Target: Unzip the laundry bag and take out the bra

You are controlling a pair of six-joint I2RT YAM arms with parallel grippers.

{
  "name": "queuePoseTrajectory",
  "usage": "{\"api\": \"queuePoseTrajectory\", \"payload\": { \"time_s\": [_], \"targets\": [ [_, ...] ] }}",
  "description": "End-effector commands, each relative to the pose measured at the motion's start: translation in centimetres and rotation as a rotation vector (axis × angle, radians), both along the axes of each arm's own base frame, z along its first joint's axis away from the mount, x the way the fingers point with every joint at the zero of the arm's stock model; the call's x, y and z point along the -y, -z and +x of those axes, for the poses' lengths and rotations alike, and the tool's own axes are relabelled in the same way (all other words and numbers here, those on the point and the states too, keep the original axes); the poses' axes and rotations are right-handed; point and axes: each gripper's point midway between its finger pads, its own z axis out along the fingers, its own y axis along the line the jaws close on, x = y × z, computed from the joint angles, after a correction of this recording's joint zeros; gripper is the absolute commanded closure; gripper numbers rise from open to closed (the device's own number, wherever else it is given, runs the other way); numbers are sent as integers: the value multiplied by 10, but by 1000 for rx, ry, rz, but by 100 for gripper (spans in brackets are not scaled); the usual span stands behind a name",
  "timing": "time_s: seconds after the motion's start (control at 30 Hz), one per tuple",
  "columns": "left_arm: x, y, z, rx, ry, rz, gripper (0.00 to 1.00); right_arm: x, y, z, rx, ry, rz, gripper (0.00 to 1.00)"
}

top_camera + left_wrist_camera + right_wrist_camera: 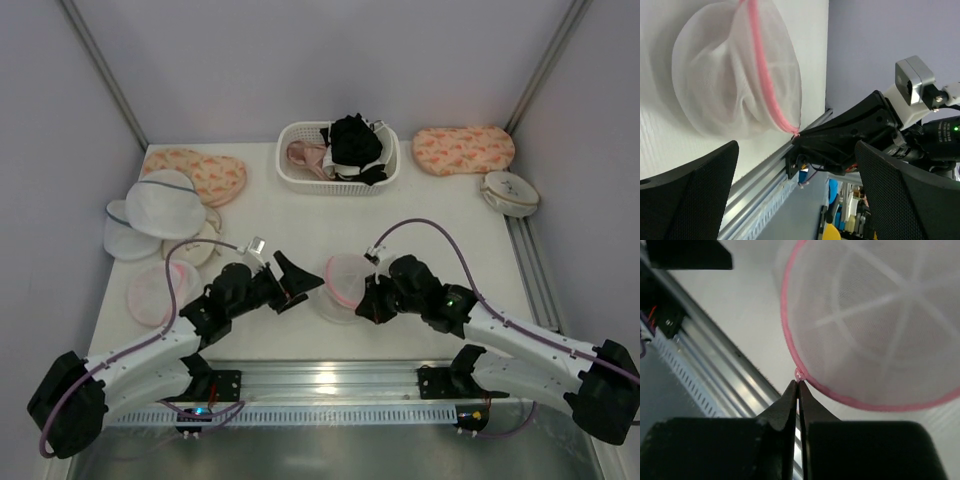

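The laundry bag is loose while my right gripper has only the zip pull, so my left gripper will pinch the bag's pink rim (780, 120) before I unzip it.
The laundry bag (343, 283), a round see-through mesh pouch with a pink zip rim, sits at the table's near middle. My right gripper (366, 300) is shut on the pink zip pull (799, 374) at the bag's rim (790, 345). My left gripper (298, 282) is open and empty, just left of the bag and apart from it. In the left wrist view the bag (735, 75) lies beyond the open fingers (690, 195). Soft pale folds show through the mesh; I cannot make out the bra inside. A pale pink bra (304, 155) lies in the basket.
A white basket (338, 178) at the back holds a black garment (355, 140). At left lie a white mesh bag with grey-blue rim (160, 205), a flat pink-rimmed bag (152, 292) and a peach pouch (205, 175). Another peach pouch (463, 150) and a cream case (510, 192) lie back right.
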Motion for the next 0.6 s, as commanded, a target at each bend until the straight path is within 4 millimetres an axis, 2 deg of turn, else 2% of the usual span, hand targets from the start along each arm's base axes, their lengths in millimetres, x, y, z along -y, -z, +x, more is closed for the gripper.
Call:
{"api": "queuePoseTrajectory", "payload": {
  "time_s": [0.0,0.07,0.2,0.4,0.53,0.57],
  "targets": [
    [-2,14,-26,-107,44,15,1,-45,-30,-32,6,-266,184,96],
    [0,17,-35,-130,72,20,1,-55,-34,-33,14,-296,212,96],
    [4,21,-38,-155,86,2,1,-65,-29,-26,10,-300,196,96],
    [25,17,-28,-126,103,-14,1,-76,-22,-23,5,-306,182,96],
    [46,28,-24,-134,137,-3,2,-76,-22,-24,17,-307,179,96],
    [52,25,-22,-118,143,-13,2,-75,-22,-24,18,-303,176,96]
  ]
}}
